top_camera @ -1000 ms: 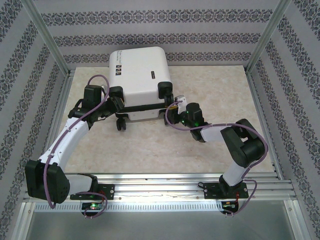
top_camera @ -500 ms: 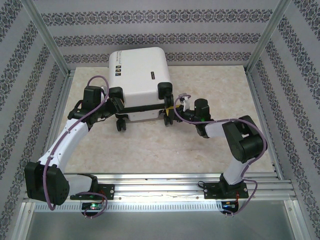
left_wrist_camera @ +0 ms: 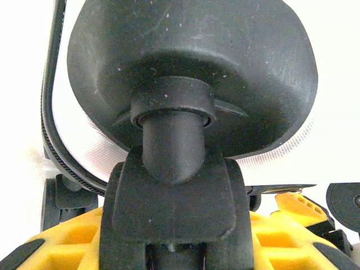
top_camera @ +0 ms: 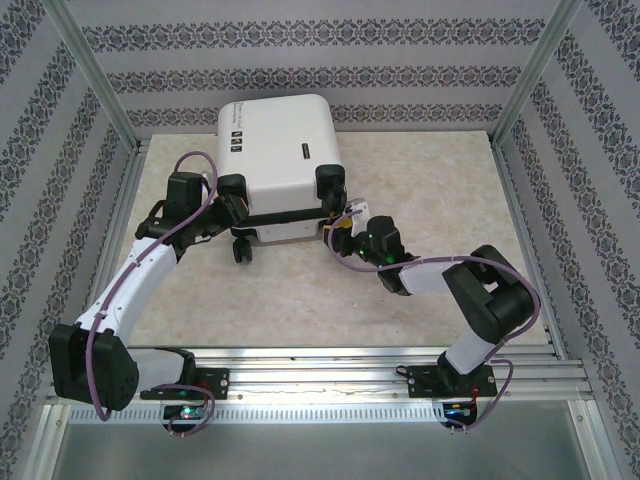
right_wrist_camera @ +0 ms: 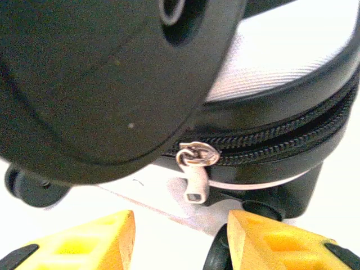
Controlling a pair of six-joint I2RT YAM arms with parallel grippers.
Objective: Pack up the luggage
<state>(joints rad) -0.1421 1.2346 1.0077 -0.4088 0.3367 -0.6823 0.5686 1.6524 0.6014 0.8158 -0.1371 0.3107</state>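
Note:
The silver zipper pull is hanging free next to the caster's wheel, so my right gripper should go around the wheel and grab the pull [right_wrist_camera: 196, 187] from the luggage's side.
The luggage [top_camera: 280, 150], a white hard-shell suitcase, lies closed at the back of the table with its black casters facing the arms. My left gripper [top_camera: 238, 207] is at its near left corner, and its yellow fingers [left_wrist_camera: 67, 236] are shut on the black fork of a caster [left_wrist_camera: 191, 67]. My right gripper [top_camera: 340, 228] is at the near right corner. Its yellow fingers [right_wrist_camera: 84, 242] stand open under another caster [right_wrist_camera: 84, 84]. A silver zipper pull [right_wrist_camera: 195, 180] hangs free from the black zipper, just beyond the gap of the right gripper [right_wrist_camera: 180, 242].
Patterned walls and aluminium posts [top_camera: 95, 75] close in the table on three sides. A metal rail [top_camera: 320, 365] runs along the near edge by the arm bases. Bare beige tabletop [top_camera: 440, 190] lies right of and in front of the suitcase.
My right gripper has opened and swung out to the right, then back toward the suitcase's near right corner. The left arm and the suitcase have not moved.

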